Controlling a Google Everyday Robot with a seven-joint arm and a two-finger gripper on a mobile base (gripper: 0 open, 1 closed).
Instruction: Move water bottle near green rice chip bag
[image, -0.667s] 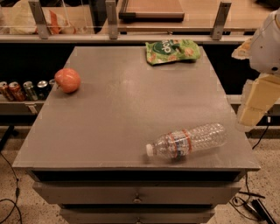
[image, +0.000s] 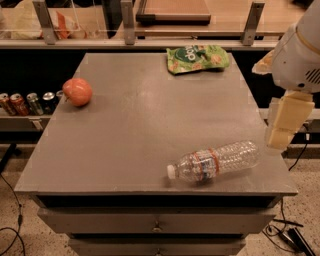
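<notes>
I will close my gripper on the clear base end (image: 241, 155) of the water bottle, past the label and opposite the white cap.
The water bottle (image: 215, 161) lies on its side near the front right of the grey table (image: 135, 125), with its white cap pointing left and its red, white and blue label band at the middle. The green rice chip bag (image: 197, 58) lies flat at the table's far edge, right of centre, well apart from the bottle. My gripper (image: 286, 122) hangs from the white arm (image: 300, 50) off the table's right edge. It is just right of and slightly above the bottle's base and does not touch it.
A red apple (image: 77, 91) sits at the table's left edge. Several drink cans (image: 27, 102) stand on a lower shelf to the left. A railed counter (image: 150, 42) runs behind the table. Cables (image: 287, 235) lie on the floor at the right.
My gripper has shifted slightly left and down, towards the table's right edge. The bottle, bag and apple have not moved.
</notes>
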